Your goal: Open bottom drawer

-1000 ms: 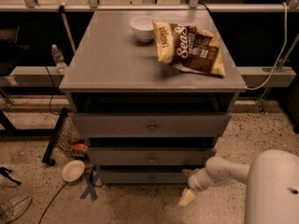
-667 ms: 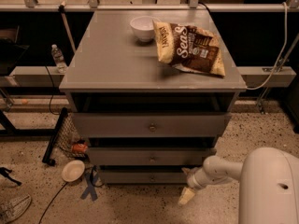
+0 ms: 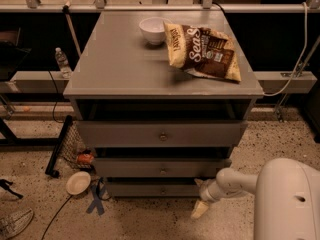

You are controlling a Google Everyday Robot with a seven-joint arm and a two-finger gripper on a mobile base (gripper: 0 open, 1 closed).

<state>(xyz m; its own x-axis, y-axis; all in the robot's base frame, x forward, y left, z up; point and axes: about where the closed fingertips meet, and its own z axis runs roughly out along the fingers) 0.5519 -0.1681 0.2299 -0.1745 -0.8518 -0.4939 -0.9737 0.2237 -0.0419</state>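
My gripper should move next to the bottom drawer's front (image 3: 194, 190), at the end closest to the white arm, and it will close on the drawer there.
The grey cabinet (image 3: 125, 69) has three drawer fronts stacked one above another. The bottom drawer (image 3: 150, 189) is the lowest and slimmest, just above the floor, and looks closed or nearly so; its knob is barely visible. The top drawer (image 3: 160, 134) and the middle drawer (image 3: 160, 168) stand slightly forward. My gripper (image 3: 200, 204) is low near the floor, at the right end of the bottom drawer, on the white arm (image 3: 235, 181) reaching in from the lower right. It holds nothing that I can see.
A white bowl (image 3: 152, 30) and a chip bag (image 3: 202, 51) lie on the cabinet top. On the floor at the left are a round plate (image 3: 78, 182), a blue tape cross (image 3: 95, 203) and a black rack (image 3: 60, 146); a water bottle (image 3: 62, 62) stands on a ledge behind.
The white body of my arm has shifted a little to the left in the view. The gripper stays at the bottom drawer's right end. The drawers have not moved.
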